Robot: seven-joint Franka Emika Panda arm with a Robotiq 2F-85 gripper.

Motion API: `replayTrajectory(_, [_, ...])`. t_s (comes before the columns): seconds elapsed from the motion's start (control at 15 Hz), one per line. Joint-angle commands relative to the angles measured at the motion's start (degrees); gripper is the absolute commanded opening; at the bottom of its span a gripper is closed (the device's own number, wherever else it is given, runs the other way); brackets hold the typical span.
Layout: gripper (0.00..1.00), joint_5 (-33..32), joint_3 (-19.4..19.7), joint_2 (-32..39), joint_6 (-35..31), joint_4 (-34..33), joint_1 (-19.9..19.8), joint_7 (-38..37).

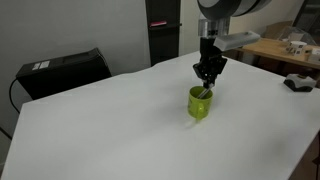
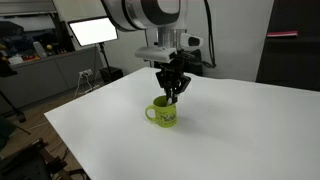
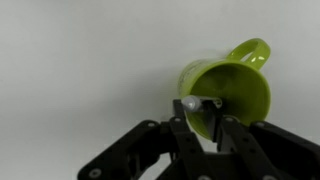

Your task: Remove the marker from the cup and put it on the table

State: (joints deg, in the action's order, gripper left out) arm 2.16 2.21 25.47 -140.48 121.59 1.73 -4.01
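Note:
Next, my gripper releases the marker on the white table (image 1: 225, 101) next to the lime-green cup, away from the black box. The marker now pokes out of the cup mouth.
The lime-green cup (image 1: 199, 106) stands upright on the white table (image 1: 100, 130), handle to the side; it shows in both exterior views (image 2: 166, 117). In the wrist view the cup (image 3: 248, 95) opens toward the camera. The marker (image 3: 192, 102) pokes out of the cup mouth, whitish end toward the camera, and shows as a thin stick (image 1: 204, 93) at the rim. My gripper (image 3: 204, 112) hangs straight over the cup (image 1: 208, 78) (image 2: 172, 95), its fingertips at the rim and closed on either side of the marker's upper end.
A black box (image 1: 62, 70) sits past the table's far corner. A light-brown wooden table (image 1: 285, 50) with small objects stands beyond the far edge. A lit light panel (image 2: 92, 31) and desk clutter lie behind the table. White tabletop surrounds the cup (image 2: 164, 115).

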Motion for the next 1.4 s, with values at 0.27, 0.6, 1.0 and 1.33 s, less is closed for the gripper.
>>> replayTrajectory(0.27, [0.05, -2.3, 1.6, -0.4, 4.3, -5.3, 0.2, -3.9])
replayTrajectory(0.6, [0.04, -2.4, 2.3, -1.3, 7.7, -10.6, -0.3, -4.7])
replayTrajectory(1.0, [0.04, -2.8, 3.0, -2.0, 10.7, -15.8, -0.7, -5.5])
replayTrajectory(1.33, [0.04, -8.1, 4.7, -4.2, 6.9, -15.7, -0.1, -7.2])
